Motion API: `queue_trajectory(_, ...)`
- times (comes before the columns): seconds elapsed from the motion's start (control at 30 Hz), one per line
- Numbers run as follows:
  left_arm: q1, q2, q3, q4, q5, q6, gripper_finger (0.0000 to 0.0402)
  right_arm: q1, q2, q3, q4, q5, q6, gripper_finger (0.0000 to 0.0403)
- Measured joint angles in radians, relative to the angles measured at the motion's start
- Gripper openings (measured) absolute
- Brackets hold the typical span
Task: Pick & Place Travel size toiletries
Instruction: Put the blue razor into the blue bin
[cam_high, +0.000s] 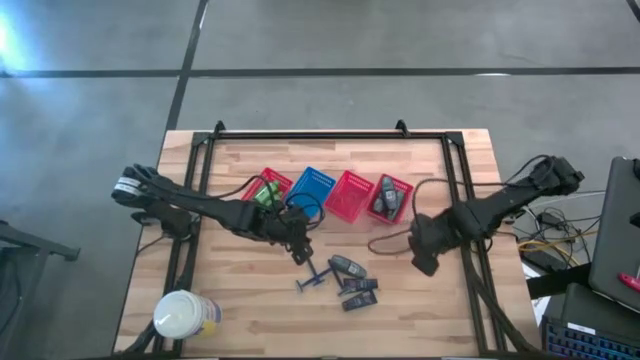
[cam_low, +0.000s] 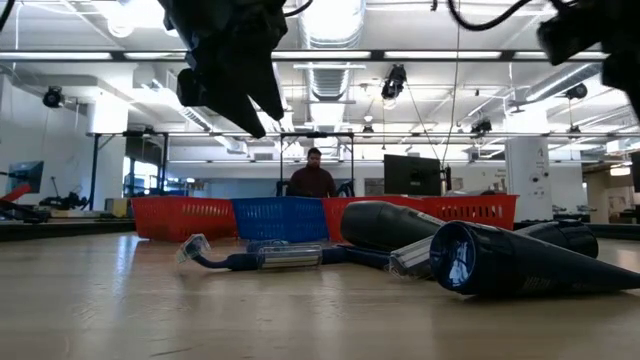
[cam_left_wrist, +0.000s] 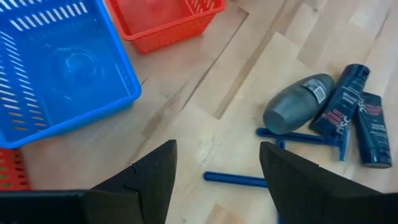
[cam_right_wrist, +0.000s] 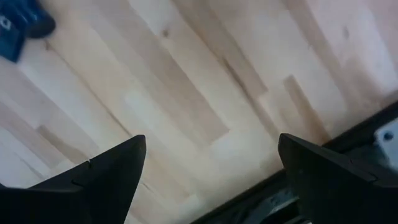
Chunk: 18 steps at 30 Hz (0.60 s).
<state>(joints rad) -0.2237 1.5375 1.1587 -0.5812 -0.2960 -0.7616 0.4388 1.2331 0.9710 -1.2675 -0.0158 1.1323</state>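
Note:
The blue razor lies crossed with another one, and I will close my left gripper on the blue razor's handle (cam_high: 312, 267) (cam_left_wrist: 233, 179) that points toward the blue basket.
On the wood table lie three thin blue razors (cam_high: 312, 282) (cam_left_wrist: 297, 136), a dark grey oblong container (cam_high: 346, 266) (cam_left_wrist: 297, 104) and dark blue tubes (cam_high: 360, 292) (cam_left_wrist: 343, 99), close together. Green little bottles (cam_high: 265, 193) sit in the leftmost red basket. More grey containers (cam_high: 387, 197) fill the rightmost red basket. My left gripper (cam_high: 298, 247) (cam_left_wrist: 217, 149) hangs open above the table, between the blue basket (cam_left_wrist: 62, 68) and the stick. My right gripper (cam_high: 425, 262) (cam_right_wrist: 211, 146) hovers open over bare wood to the right of the pile.
A row of baskets stands across the table's middle: red (cam_high: 268, 188), blue (cam_high: 312, 190), red (cam_high: 350, 195), red (cam_high: 391, 198). A large white jar (cam_high: 185, 315) stands near the left near corner. A black frame (cam_high: 320, 135) edges the table. A person (cam_low: 313, 176) sits far behind.

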Motion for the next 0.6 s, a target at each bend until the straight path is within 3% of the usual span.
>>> queue_trajectory(0.17,-0.024,0.001,0.0,0.006,0.075,0.001,0.0234,0.097,0.0,-0.019,0.006,0.003,0.119,0.0363)
queue_trajectory(0.33,-0.078,0.026,0.0,0.006,0.076,-0.004,0.0234,0.136,0.0,-0.032,0.025,0.007,0.174,0.0363)
queue_trajectory(0.47,-0.109,0.092,0.0,-0.017,0.076,-0.098,0.0234,0.139,0.0,-0.037,0.035,0.015,0.181,0.0363)
queue_trajectory(0.53,-0.132,0.128,0.008,-0.018,0.089,-0.053,0.0234,0.138,0.0,-0.039,0.05,0.016,0.177,0.0363)
queue_trajectory(0.6,-0.165,0.163,0.034,-0.014,0.091,0.1,0.0234,0.138,0.0,-0.039,0.06,0.017,0.169,0.0363)
